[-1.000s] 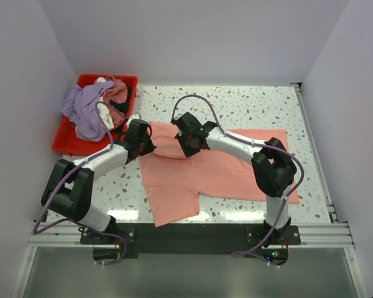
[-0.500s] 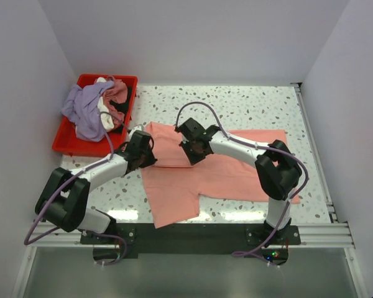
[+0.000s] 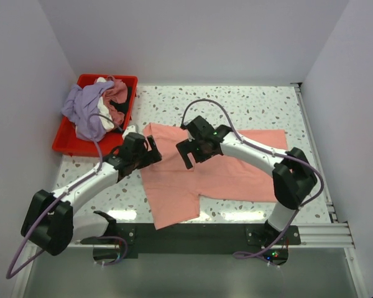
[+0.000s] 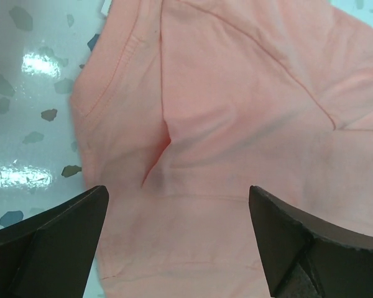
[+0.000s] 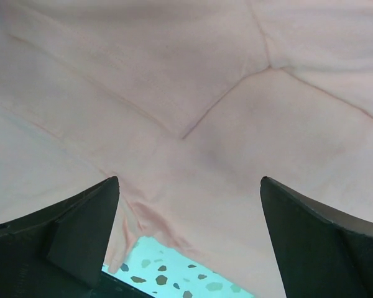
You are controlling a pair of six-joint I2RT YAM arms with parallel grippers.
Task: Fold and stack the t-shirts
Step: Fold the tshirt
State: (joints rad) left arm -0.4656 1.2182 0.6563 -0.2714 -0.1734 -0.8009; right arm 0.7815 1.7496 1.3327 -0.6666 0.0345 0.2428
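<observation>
The robot's left gripper should next grab the near sleeve's corner [image 3: 156,227] closest to the table's near edge on the salmon-pink t-shirt.
A salmon-pink t-shirt [image 3: 236,167] lies spread on the speckled table [image 3: 248,102], one sleeve pointing toward the near edge. My left gripper [image 3: 151,151] hovers open over its upper left part; in the left wrist view the pink cloth [image 4: 236,112] lies flat under the wide-apart jaws [image 4: 177,248], with a small crease. My right gripper [image 3: 188,153] is open over the shirt's middle left; in the right wrist view the pink cloth [image 5: 174,74] and one of its edges lie below the gripper [image 5: 189,239]. Neither gripper holds anything. A lavender t-shirt [image 3: 81,112], a white one [image 3: 105,121] and a dusty rose one [image 3: 117,92] are heaped in the bin.
The red plastic bin [image 3: 65,146] stands at the back left of the table, the lavender cloth hanging over its left rim. White walls close in the left, back and right sides. A metal rail [image 3: 314,155] runs along the table's right edge.
Both grippers have gone from shut to open and let go of the pink shirt, whose upper left part now lies flat. Both have drawn slightly toward the near edge.
</observation>
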